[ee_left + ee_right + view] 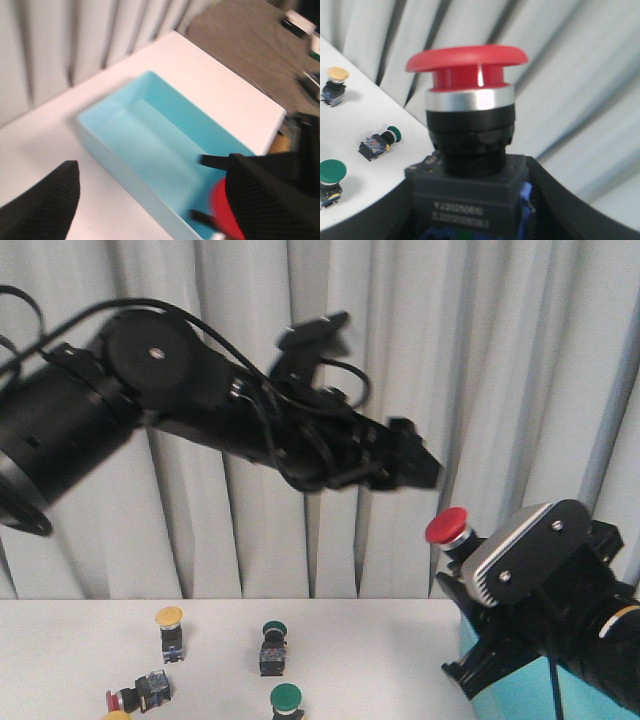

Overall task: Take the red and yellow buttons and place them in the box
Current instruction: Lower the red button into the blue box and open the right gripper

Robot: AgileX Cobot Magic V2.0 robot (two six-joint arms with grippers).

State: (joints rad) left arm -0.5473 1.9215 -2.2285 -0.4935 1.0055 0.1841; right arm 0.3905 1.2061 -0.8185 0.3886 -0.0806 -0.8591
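Observation:
I should release the red button from my right gripper in the light blue box (pixel 524 712), beside the box's side nearest the green buttons.
My right gripper (pixel 458 558) is shut on a red button (pixel 446 527) and holds it tilted in the air beside the light blue box (pixel 500 698), its cap leaning to the left. In the right wrist view the red button (pixel 467 100) fills the middle, its dark body between my fingers (pixel 570 200). My left gripper (pixel 422 468) is raised high over the table, open and empty. In the left wrist view its fingers (pixel 45 205) stand wide apart above the box (pixel 150 135), which looks empty, and the red cap (pixel 220 210) shows at the box's end. A yellow button (pixel 169 618) stands on the table.
One green button stands on the white table (pixel 70 640) and another lies on its side. A red button (pixel 135 695) lies on its side at front left, with a yellow cap (pixel 117 717) at the frame's edge. Grey curtains hang behind.

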